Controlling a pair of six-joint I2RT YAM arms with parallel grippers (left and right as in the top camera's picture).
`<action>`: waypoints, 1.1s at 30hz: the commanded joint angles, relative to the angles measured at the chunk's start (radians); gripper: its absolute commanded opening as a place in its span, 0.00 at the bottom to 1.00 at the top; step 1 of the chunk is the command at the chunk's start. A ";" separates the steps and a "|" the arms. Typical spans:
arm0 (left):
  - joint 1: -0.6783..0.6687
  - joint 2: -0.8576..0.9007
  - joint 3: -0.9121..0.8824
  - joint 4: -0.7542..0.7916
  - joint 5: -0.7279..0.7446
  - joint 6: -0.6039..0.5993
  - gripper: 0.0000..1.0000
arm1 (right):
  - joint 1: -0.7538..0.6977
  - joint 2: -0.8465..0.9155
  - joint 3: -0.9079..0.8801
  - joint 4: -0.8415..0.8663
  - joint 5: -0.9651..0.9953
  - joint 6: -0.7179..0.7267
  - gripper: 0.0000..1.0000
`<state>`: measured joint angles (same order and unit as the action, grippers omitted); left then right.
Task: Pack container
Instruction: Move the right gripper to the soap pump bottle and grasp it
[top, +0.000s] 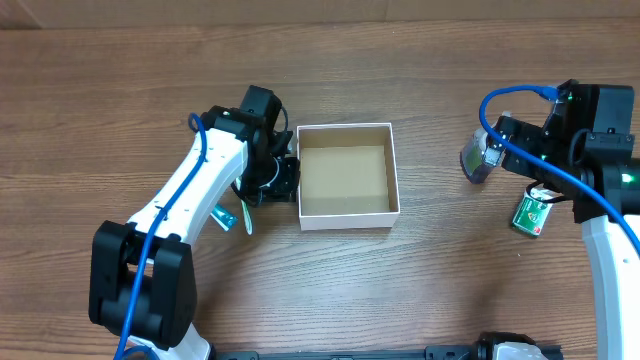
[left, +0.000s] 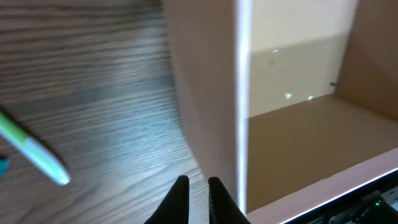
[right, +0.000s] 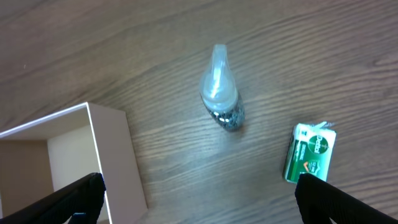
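Note:
The robot's right gripper should next move to the small clear bottle's cap (top: 493, 147) (right: 219, 88), at the bottle's upper end, and close there.
The container (top: 345, 219), a square white box with a brown inside, stands at the table's middle with nothing in it. My left gripper (top: 288, 178) is shut and empty, low beside the box's left outer wall (left: 205, 93); its fingertips (left: 198, 186) show in the left wrist view. My right gripper (top: 520, 160) is wide open and empty to the right of the box, above the table (right: 199, 199). A small clear bottle (top: 478, 158) lies just ahead of it (right: 221, 93). The box's corner (right: 112, 149) shows by the left finger in the right wrist view.
A green-and-white toothbrush (top: 225, 215) lies left of the box, under my left arm (left: 34, 152). A green packet (top: 531, 214) lies at the right near my right gripper's finger (right: 310, 152). The table is brown wood.

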<state>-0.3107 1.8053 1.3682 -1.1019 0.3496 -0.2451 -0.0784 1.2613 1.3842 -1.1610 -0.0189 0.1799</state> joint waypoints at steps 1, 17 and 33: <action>0.058 -0.038 0.064 -0.039 -0.079 0.005 0.13 | -0.003 -0.002 0.032 -0.018 0.009 -0.047 1.00; 0.143 -0.451 0.246 -0.131 -0.425 -0.008 1.00 | -0.003 0.222 0.032 0.159 0.104 -0.078 0.93; 0.200 -0.490 0.244 -0.159 -0.513 0.066 1.00 | -0.003 0.398 0.031 0.233 0.104 -0.071 0.63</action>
<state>-0.1154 1.3224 1.5990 -1.2610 -0.1474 -0.1997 -0.0788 1.6585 1.3937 -0.9352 0.0761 0.1078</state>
